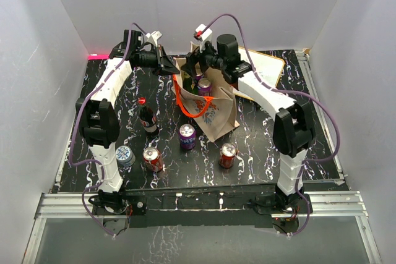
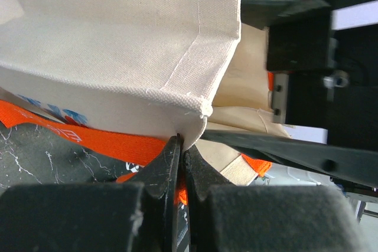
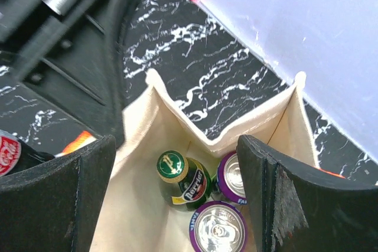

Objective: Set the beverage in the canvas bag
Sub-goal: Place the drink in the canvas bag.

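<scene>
The green Perrier bottle is leaning toward the side of the canvas bag, so I should reach in with my right gripper and take the bottle's cap [image 3: 171,165] to straighten it.
The canvas bag [image 1: 216,110] stands at the table's middle back with its mouth held open and its orange handles [image 1: 189,104] hanging. My left gripper [image 1: 172,66] is shut on the bag's rim corner [image 2: 198,110]; the pinch shows in the left wrist view [image 2: 182,146]. My right gripper [image 1: 201,60] is open and empty just above the bag's mouth [image 3: 176,146]. Inside the bag [image 3: 136,205] stand a green Perrier bottle [image 3: 183,180] and two purple Fanta cans [image 3: 218,228] [image 3: 232,175].
On the table in front of the bag are a dark cola bottle [image 1: 147,119], a purple can [image 1: 187,136], two red cans [image 1: 153,159] [image 1: 228,155] and a grey-blue can [image 1: 125,156]. A white board with a tan edge [image 1: 267,66] lies at the back right.
</scene>
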{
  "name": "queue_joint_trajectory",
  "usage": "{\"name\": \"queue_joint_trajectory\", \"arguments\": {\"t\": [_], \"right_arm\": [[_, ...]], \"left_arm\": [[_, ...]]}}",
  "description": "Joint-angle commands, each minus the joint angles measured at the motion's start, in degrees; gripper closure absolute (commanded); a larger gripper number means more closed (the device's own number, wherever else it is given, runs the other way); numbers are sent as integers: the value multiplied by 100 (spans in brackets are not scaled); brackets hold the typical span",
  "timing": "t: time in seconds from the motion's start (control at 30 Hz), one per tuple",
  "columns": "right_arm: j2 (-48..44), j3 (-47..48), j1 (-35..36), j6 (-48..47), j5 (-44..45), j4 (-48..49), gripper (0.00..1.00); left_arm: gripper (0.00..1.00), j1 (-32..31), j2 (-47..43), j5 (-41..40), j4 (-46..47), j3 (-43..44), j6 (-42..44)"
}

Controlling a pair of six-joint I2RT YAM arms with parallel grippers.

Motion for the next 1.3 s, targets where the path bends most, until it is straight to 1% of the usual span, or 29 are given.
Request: {"name": "queue_joint_trajectory", "arguments": {"t": [0.0,0.17,0.3,0.33,0.43,0.5,0.7,0.8,0.9,1.1,1.27], "right_arm": [[-715,372,-33,-49,-108,31,14],[-1260,554,-123,-214,260,-709,14],[-1847,224,-309,-394,627,-1144,13],[-1949,113,-341,-435,658,-1170,14],[-2040,-98,-358,-456,556,-1241,25],[-1865,23,-353,-360,415,-1448,28],[-1102,738,-336,-290,236,-1978,33],[-783,803,-308,-352,118,-2035,35],[-492,877,-263,-373,31,-2039,38],[111,1246,-150,-393,-145,-2084,38],[403,1357,-18,-423,-214,-1939,35]], "left_arm": [[100,-5,-99,-263,-50,90,-74],[100,-6,-146,-323,-19,61,-57],[100,-6,-189,-346,-3,114,-34],[100,-6,-197,-344,1,133,-31],[100,-6,-204,-237,65,142,-62],[99,-5,-200,-181,65,153,-104],[97,3,-397,-195,-62,152,-62],[96,3,-468,-106,-93,150,-55],[99,9,-521,54,76,125,-193],[100,11,-563,254,133,282,-277],[100,12,-570,310,3,276,-192]]}}
